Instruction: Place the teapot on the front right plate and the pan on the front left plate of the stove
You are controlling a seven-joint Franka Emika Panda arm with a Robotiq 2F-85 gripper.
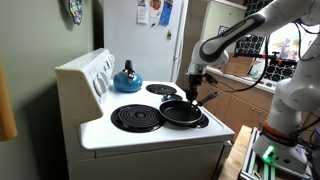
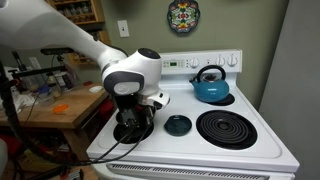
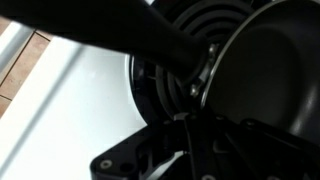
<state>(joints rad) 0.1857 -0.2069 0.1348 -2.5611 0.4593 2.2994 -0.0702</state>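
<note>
Next, I release the black pan on the large bare coil burner (image 1: 138, 115) nearest the raised knob panel.
The black pan (image 1: 180, 112) sits on a coil burner of the white stove (image 1: 95, 125), with its handle pointing off the stove's side edge. It also shows under the arm in an exterior view (image 2: 133, 129) and in the wrist view (image 3: 265, 75). My gripper (image 1: 193, 92) is at the pan's handle end, fingers down. In the wrist view my fingers (image 3: 187, 122) meet at the middle, closed on the pan's rim. The handle (image 3: 110, 30) runs beyond them. The blue teapot (image 1: 127, 77) stands on a back burner, also seen in an exterior view (image 2: 211, 88).
A large bare coil burner (image 1: 137, 118) lies beside the pan and shows in both exterior views (image 2: 231, 128). A smaller coil (image 1: 162, 89) lies behind. The raised knob panel (image 1: 92, 72) backs the stove. A wooden table (image 2: 70, 105) stands beside it.
</note>
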